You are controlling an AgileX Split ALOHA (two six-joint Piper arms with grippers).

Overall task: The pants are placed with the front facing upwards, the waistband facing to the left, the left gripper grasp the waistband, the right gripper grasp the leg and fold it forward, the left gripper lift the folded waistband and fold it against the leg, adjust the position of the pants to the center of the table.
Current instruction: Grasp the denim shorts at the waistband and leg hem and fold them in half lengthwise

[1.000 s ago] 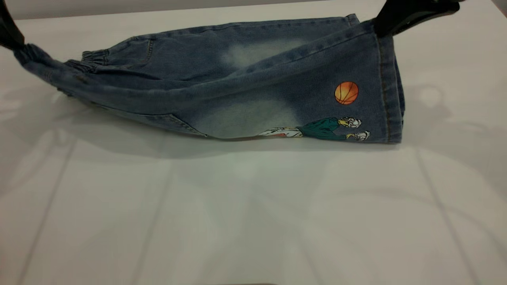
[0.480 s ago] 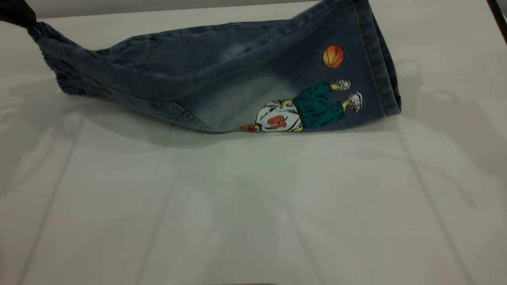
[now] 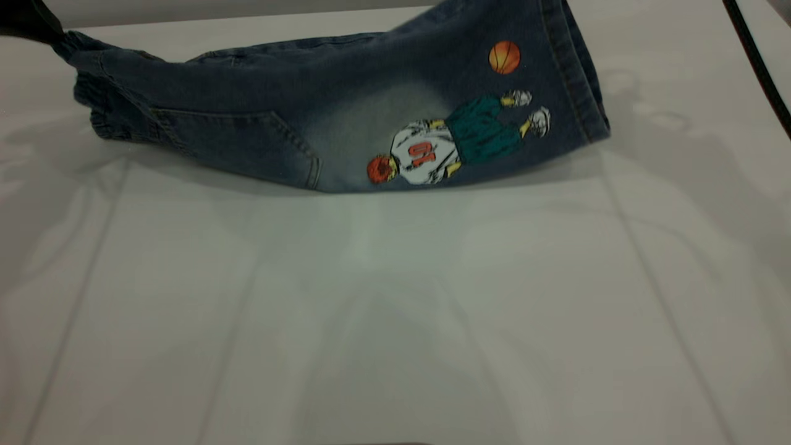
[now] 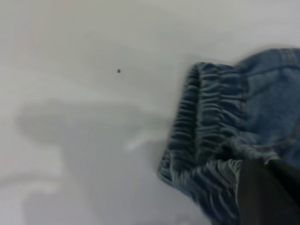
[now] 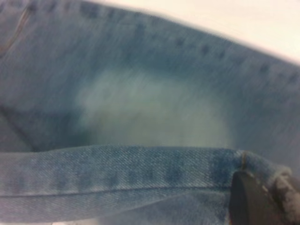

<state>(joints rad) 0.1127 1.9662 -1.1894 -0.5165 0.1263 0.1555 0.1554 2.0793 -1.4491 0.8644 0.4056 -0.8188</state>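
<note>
The pants' ruffled waistband will lie flat on the pale tabletop [image 3: 125,75] near its far edge when my left gripper lets go of it.
The blue denim pants [image 3: 346,111] hang stretched between both grippers, with their lower fold touching the table [image 3: 395,309]. A back patch pocket [image 3: 247,145] and the cartoon basketball player print [image 3: 451,139] face the camera. At the far left, my left gripper [image 3: 49,34] is shut on the ruffled waistband [image 4: 206,126]; one black finger [image 4: 267,192] presses on the gathers. My right gripper [image 5: 269,190] is shut on the hem of the leg [image 5: 140,166], above the top edge of the exterior view. Its scuffed fingertip [image 5: 287,197] shows beside the seam, with a pale faded oval [image 5: 150,112] beyond.
A black cable [image 3: 757,68] of the right arm runs down the far right side. The pale tabletop stretches wide in front of the pants, with only shadows and faint seams on it.
Both ends of the pants have risen and the cloth has swung over, so the pocket and the whole cartoon print now show. The right gripper has left the top of the exterior view.
</note>
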